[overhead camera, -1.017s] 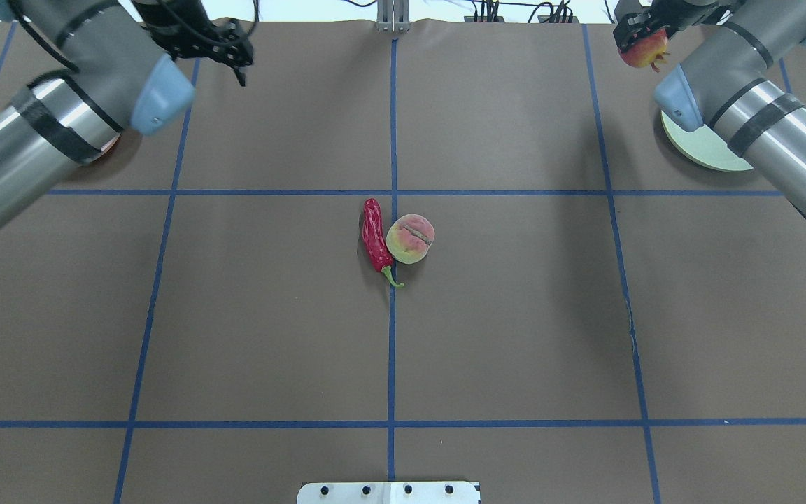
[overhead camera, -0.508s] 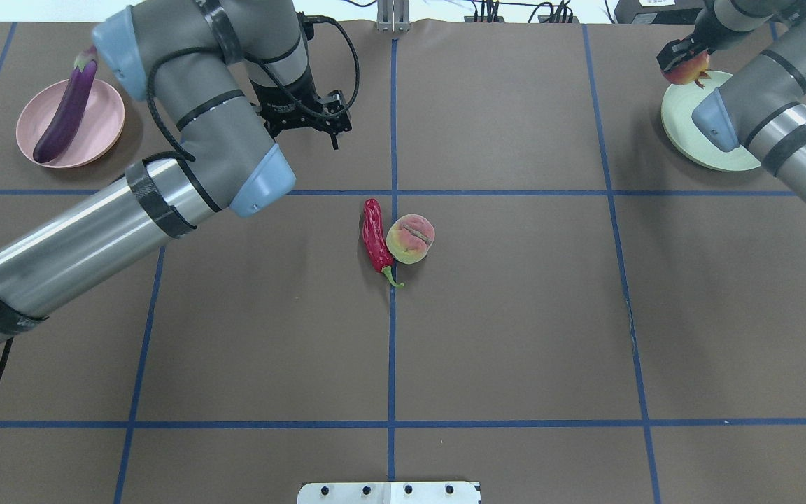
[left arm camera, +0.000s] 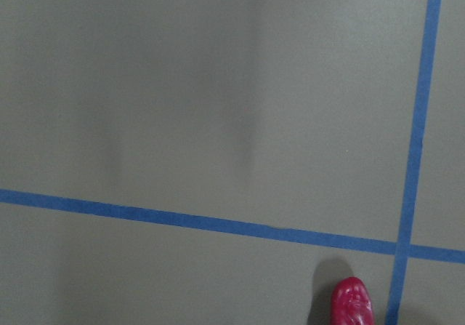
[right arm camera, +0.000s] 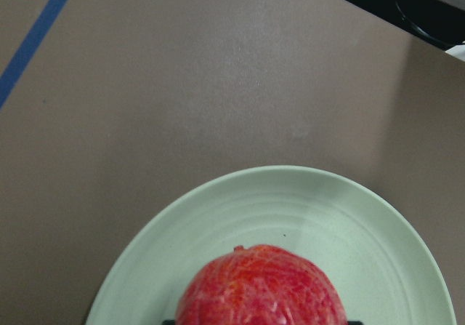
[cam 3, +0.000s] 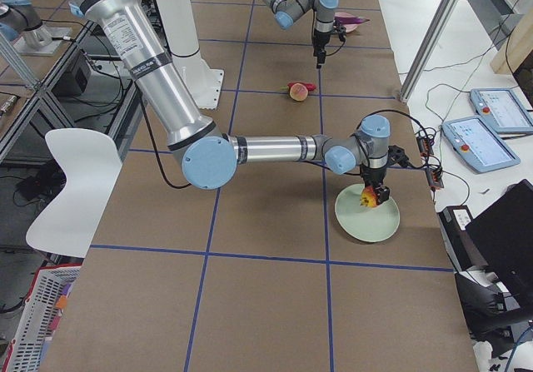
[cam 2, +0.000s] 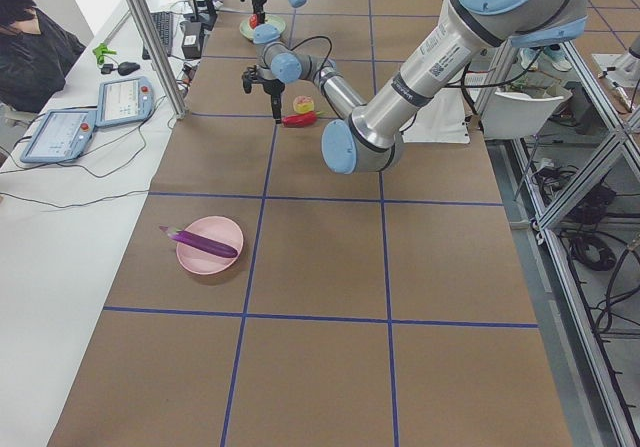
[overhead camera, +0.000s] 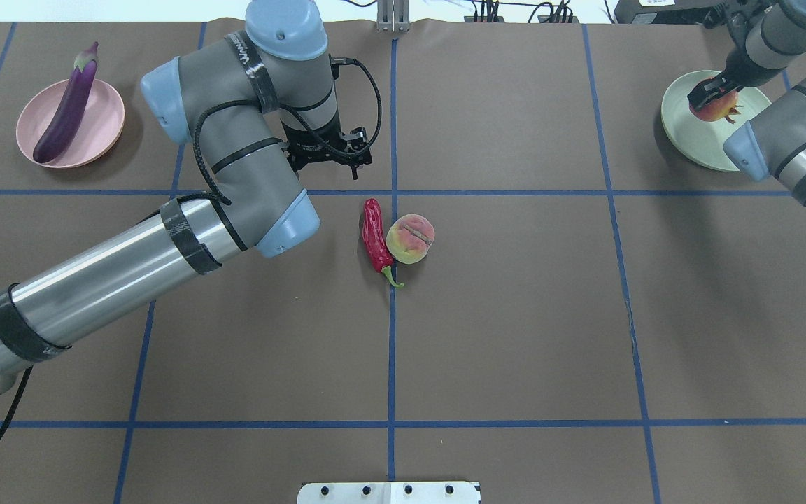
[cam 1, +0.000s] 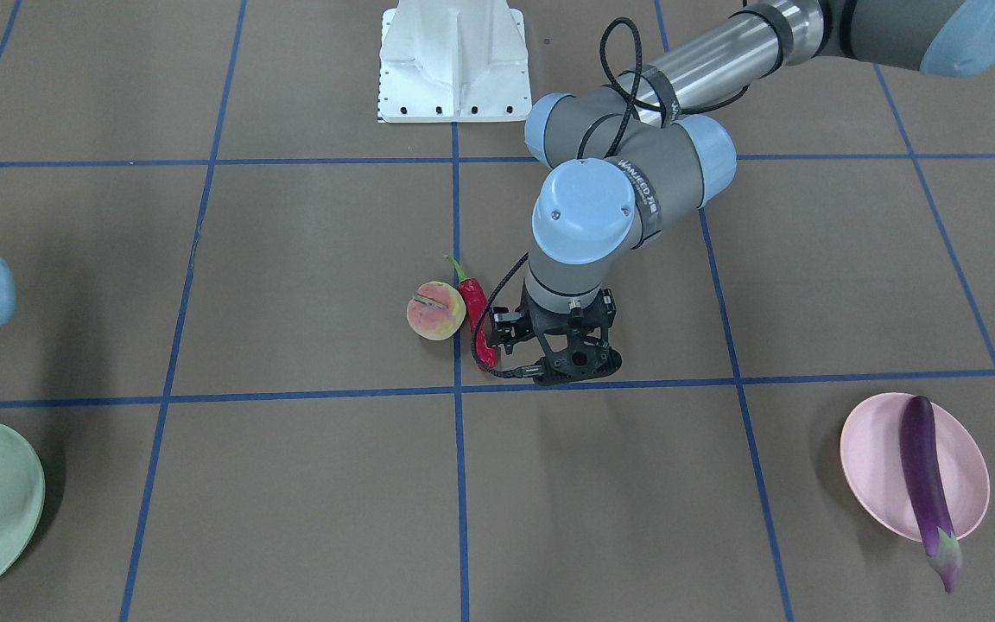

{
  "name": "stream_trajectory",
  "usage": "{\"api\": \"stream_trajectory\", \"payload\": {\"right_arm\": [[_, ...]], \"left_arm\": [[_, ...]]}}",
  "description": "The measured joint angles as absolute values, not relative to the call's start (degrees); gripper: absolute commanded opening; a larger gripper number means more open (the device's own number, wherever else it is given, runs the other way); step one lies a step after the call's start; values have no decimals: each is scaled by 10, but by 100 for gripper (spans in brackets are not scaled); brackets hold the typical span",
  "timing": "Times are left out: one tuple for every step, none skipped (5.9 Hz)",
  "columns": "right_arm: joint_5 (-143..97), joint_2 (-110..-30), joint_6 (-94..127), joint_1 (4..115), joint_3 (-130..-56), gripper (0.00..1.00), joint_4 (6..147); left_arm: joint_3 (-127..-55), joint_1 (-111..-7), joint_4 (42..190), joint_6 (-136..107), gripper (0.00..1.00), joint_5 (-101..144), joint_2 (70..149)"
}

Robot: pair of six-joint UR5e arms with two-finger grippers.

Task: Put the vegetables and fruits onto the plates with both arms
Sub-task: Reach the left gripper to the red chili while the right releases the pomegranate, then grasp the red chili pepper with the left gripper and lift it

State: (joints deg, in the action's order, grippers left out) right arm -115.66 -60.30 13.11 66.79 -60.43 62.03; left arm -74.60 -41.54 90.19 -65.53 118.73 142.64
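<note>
The red chili beside the peach is next for my left gripper, which should go to it and grab the middle of its body (cam 1: pixel 478 317).
A red chili (overhead camera: pixel 375 238) and a peach (overhead camera: pixel 411 239) lie touching at the table's centre. My left gripper (overhead camera: pixel 334 165) hangs open and empty just beyond the chili, fingers pointing down; the left wrist view catches only the chili's tip (left arm camera: pixel 352 303). The purple eggplant (overhead camera: pixel 67 115) rests across the pink plate (overhead camera: pixel 105 122) at the far left. At the far right, my right gripper (overhead camera: pixel 711 98) is shut on the pomegranate (overhead camera: pixel 718 109), holding it low over the mint green plate (overhead camera: pixel 690 136). The right wrist view shows the pomegranate (right arm camera: pixel 261 289) above that plate (right arm camera: pixel 290 209).
Blue tape lines divide the brown table into squares. The white base block (overhead camera: pixel 389 492) sits at the near edge. The left arm's elbow (overhead camera: pixel 284 224) hangs left of the chili. A person (cam 2: pixel 35 52) and tablets (cam 2: pixel 125 99) are at the side bench.
The left arm swung from the pink plate toward the centre, leaving the eggplant on the plate. The right gripper carried the pomegranate down over the green plate.
</note>
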Motion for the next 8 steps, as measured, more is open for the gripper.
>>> {"api": "stream_trajectory", "payload": {"right_arm": [[-1170,-607,130,668,-603,99,629],[-1194,-605,142,670,-604,99,637],[-1220,-602,156,673,-604,99,644],[-1245,-600,163,679,-606,99,648],[-1280,-598,166,691,-610,99,655],[-1311,-591,167,705,-616,99,673],[-1333,-580,167,719,-625,99,699],[-1349,-572,166,728,-631,99,719]], "left_arm": [[-744,-399,915,-673,91,1177,1426],[-738,-385,935,-699,77,1165,1427],[-727,-376,956,-719,64,1160,1427],[-709,-369,981,-736,59,1155,1428],[-691,-364,1006,-757,59,1152,1430],[-682,-359,1019,-771,59,1150,1434],[-679,-354,1023,-778,63,1150,1439],[-675,-351,1024,-783,66,1150,1443]]}}
